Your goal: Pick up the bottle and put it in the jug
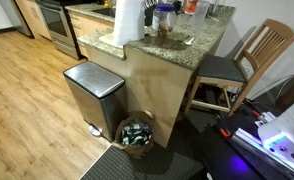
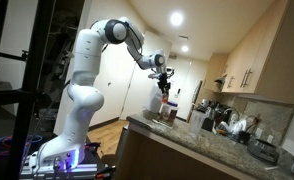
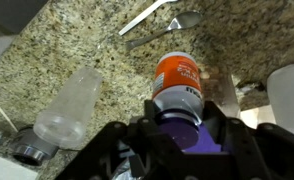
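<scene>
I should let go of the bottle with my gripper inside the clear jug (image 1: pixel 199 13) (image 3: pixel 69 108) standing on the granite counter near the spoon.
My gripper (image 3: pixel 184 108) is shut on the bottle (image 3: pixel 177 72), an orange-bodied bottle with a white label band. It hangs above the speckled granite counter (image 3: pixel 77 40). A bluish-purple shape sits between the fingers at the bottle's near end; I cannot tell what it is. In an exterior view the gripper (image 2: pixel 164 80) holds the bottle (image 2: pixel 166 99) over the counter's end. The jug (image 1: pixel 164 16), clear with a blue top, stands on the counter next to the white paper roll (image 1: pixel 127 22). I cannot make out the jug in the wrist view.
A clear tumbler (image 3: pixel 72 105) lies left of the bottle. A fork (image 3: pixel 147 17) and a spoon (image 3: pixel 167 28) lie beyond it. A white object (image 3: pixel 287 95) is at the right. A bin (image 1: pixel 92 95), a paper bag (image 1: pixel 137 133) and a chair (image 1: pixel 242 65) stand by the counter.
</scene>
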